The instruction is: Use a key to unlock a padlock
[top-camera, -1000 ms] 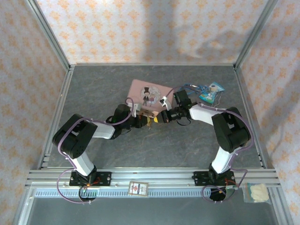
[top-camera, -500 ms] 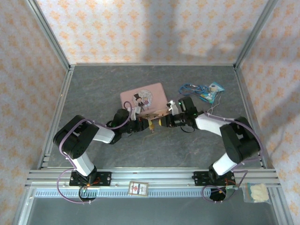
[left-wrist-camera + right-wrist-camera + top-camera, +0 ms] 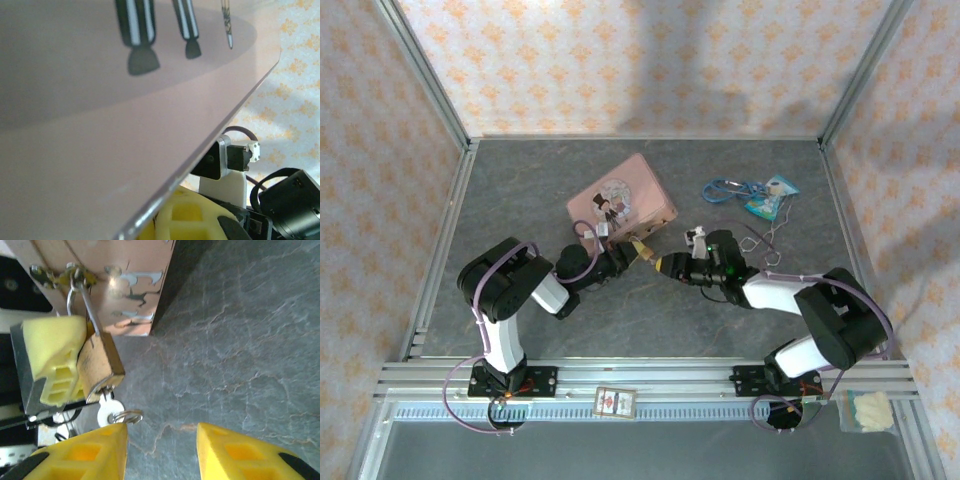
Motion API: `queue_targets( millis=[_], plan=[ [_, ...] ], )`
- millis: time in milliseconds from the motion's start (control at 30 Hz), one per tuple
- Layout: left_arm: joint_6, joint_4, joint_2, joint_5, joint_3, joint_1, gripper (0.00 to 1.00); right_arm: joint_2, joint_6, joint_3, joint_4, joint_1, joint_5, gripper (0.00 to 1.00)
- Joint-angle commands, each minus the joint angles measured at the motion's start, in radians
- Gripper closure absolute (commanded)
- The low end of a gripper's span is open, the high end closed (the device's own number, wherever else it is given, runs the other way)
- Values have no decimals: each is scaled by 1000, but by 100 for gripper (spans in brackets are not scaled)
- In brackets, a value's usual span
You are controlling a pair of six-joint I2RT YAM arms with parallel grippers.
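The padlock sits at a slant against my left gripper's finger, so next my left gripper opens, moves back and grips the padlock straight below the hasp (image 3: 89, 307) before the key turns.
The small brass padlock (image 3: 100, 365) hangs by its thin shackle from the hasp of the pink tin (image 3: 120, 280). The silvery key (image 3: 110, 410) sticks in its keyhole, with a small ring through its head. A yellow finger (image 3: 52, 357) of my left gripper (image 3: 623, 258) presses on the padlock's side, and the other finger is hidden. My right gripper (image 3: 160, 440) stands open just below the key, touching nothing. From above, the padlock (image 3: 642, 250) lies between both grippers, my right gripper (image 3: 665, 265) on its right. In the left wrist view the tin's lid (image 3: 100, 100) lies very close.
A blue cord with a teal packet (image 3: 765, 195) lies at the back right of the grey table (image 3: 720, 330). The pink tin (image 3: 620, 200) sits just behind the grippers. A small card (image 3: 615, 402) lies on the front rail, and a clear bag (image 3: 868, 410) at the front right.
The pink tin has swung and slid left with my left gripper. My right arm has dropped lower and stretched out, and its gripper now stands open off the key.
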Motion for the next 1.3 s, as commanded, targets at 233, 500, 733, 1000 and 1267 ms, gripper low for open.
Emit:
queue_targets(
  millis=[233,500,733,1000,1267],
  plan=[
    [243,-745,-161,-234,173,-43,100,-103,-26,18,-31,5,178,58],
    [339,-950,-125,-292,278,-57,92,-126,-97,44,-124,4,230,58],
    [342,-1004,-227,-319,260,-43,43,-125,-243,130,-307,40,349,56],
    [339,-1062,-433,-419,171,12,34,-31,-361,270,-437,150,488,52],
    [272,-927,-468,-426,53,64,34,179,-410,456,-563,284,697,52]
  ],
)
